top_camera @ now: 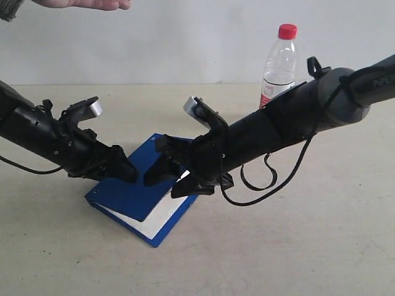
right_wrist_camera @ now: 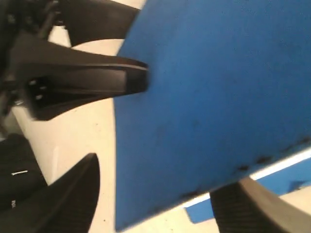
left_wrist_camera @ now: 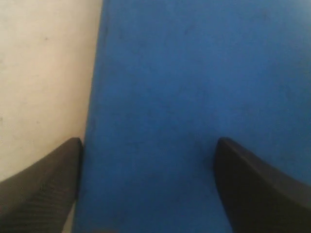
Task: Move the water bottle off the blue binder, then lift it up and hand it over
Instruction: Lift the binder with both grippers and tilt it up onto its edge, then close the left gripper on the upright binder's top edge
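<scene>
The middle of the spine [top_camera: 131, 157] [left_wrist_camera: 86, 141] of the blue binder, the closed edge opposite the white pages, should be gripped next by my left gripper.
The water bottle [top_camera: 279, 65], clear with a red cap, stands upright on the table at the back right, off the blue binder [top_camera: 123, 196] and behind my right arm. The binder lies at centre left, its front corner showing white pages. My left gripper [top_camera: 126, 168] is open low over the binder's left edge, and its fingers straddle blue cover [left_wrist_camera: 194, 73] in the left wrist view. My right gripper [top_camera: 163, 182] is open at the binder's right side. In the right wrist view the raised blue cover [right_wrist_camera: 218, 73] runs between its fingers [right_wrist_camera: 167, 170], one finger below the cover's edge.
A person's open hand [top_camera: 92, 4] reaches in at the top left edge of the exterior view. A black cable [top_camera: 265, 185] loops under my right arm. My left gripper's fingers [right_wrist_camera: 97, 80] show close by in the right wrist view. Beige tabletop surrounds the binder.
</scene>
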Controlling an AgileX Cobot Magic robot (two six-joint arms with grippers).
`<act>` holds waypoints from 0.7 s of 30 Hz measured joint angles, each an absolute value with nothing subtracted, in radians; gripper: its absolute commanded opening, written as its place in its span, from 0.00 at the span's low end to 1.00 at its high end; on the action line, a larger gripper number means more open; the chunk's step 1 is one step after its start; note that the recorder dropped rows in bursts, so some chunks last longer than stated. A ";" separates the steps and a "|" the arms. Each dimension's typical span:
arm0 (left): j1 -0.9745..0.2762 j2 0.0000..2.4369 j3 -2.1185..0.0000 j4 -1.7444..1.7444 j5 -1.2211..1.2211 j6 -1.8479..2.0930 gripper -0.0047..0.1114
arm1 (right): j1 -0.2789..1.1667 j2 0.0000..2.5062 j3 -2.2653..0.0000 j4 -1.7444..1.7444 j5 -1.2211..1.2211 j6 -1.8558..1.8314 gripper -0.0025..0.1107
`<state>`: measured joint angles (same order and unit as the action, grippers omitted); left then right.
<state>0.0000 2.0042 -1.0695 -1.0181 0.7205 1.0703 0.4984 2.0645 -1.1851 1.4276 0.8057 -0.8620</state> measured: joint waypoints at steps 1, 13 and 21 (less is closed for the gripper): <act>0.000 2.004 -1.069 -1.021 0.715 1.070 0.63 | 0.498 2.057 -1.185 1.428 0.808 -0.868 0.52; 0.000 2.006 -1.069 -1.028 0.713 1.082 0.63 | 0.500 2.066 -1.185 1.474 0.601 -0.937 0.02; 0.080 2.035 -1.064 -1.302 0.967 1.432 0.63 | 0.488 2.053 -1.195 1.078 0.511 -0.798 0.02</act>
